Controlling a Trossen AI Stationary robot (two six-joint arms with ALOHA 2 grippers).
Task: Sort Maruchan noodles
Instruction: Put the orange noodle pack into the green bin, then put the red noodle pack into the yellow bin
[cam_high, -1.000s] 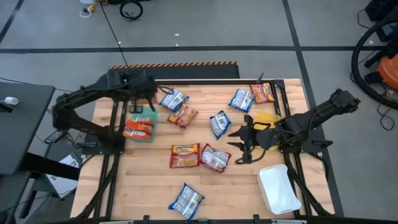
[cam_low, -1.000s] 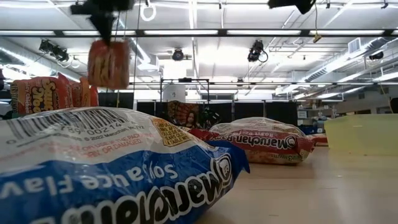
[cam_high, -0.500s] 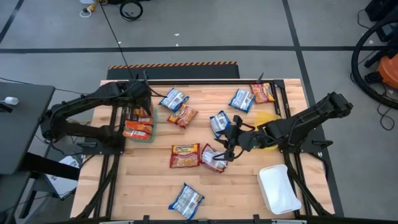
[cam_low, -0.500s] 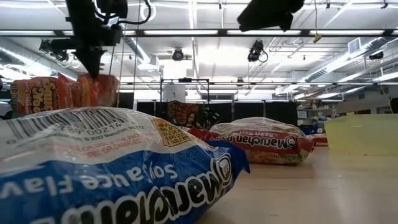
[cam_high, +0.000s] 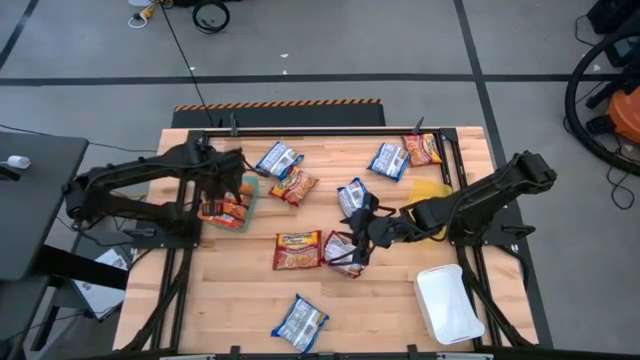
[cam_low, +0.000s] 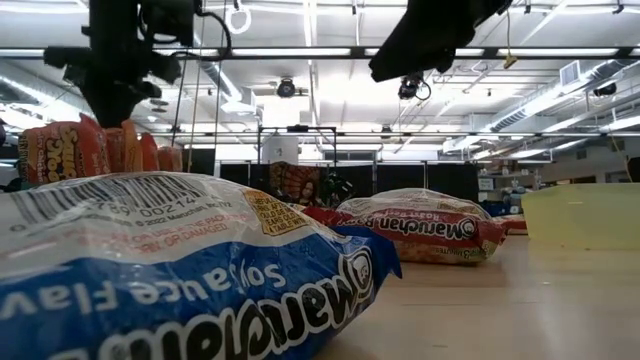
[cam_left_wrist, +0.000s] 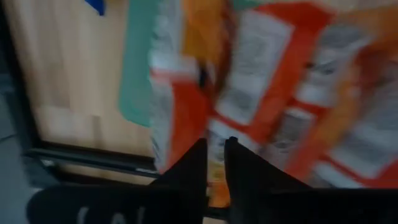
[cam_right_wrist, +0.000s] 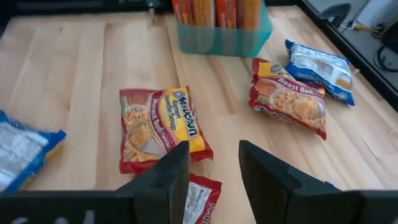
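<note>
I will close my right gripper on the edge of the silvery-red packet (cam_high: 345, 254) and pinch it from above.
Maruchan noodle packets lie scattered on the wooden table: blue ones (cam_high: 278, 158) (cam_high: 388, 160) (cam_high: 299, 322), orange ones (cam_high: 298, 250) (cam_high: 294, 185), and a silvery-red one (cam_high: 340, 255). Several orange packets (cam_low: 95, 150) stand on edge in the teal bin (cam_high: 240, 222) at the left. My left gripper (cam_left_wrist: 214, 165) points down into that bin, its fingers a narrow gap apart over an orange packet (cam_left_wrist: 186, 124). My right gripper (cam_right_wrist: 214, 174) hangs part open high above the silvery-red packet (cam_right_wrist: 200, 194), touching nothing. My left gripper comes down from above onto the top edge of an orange packet (cam_left_wrist: 214, 183) that stands in the teal bin. That edge shows in the narrow gap between the fingers. Whether the fingers touch it, I cannot tell.
A yellow bin (cam_high: 430, 190) sits half under my right arm and a white bin (cam_high: 448, 303) stands at the near right. A blue packet (cam_low: 180, 270) lies close in front of the low camera. Bare wood lies at the near left.
My left gripper has come down toward the near edge and tipped steeper, lowering an orange packet from the air into the teal bin among the others. My right gripper has gone toward the table's left and down, from beside the yellow bin to over the silvery-red packet.
</note>
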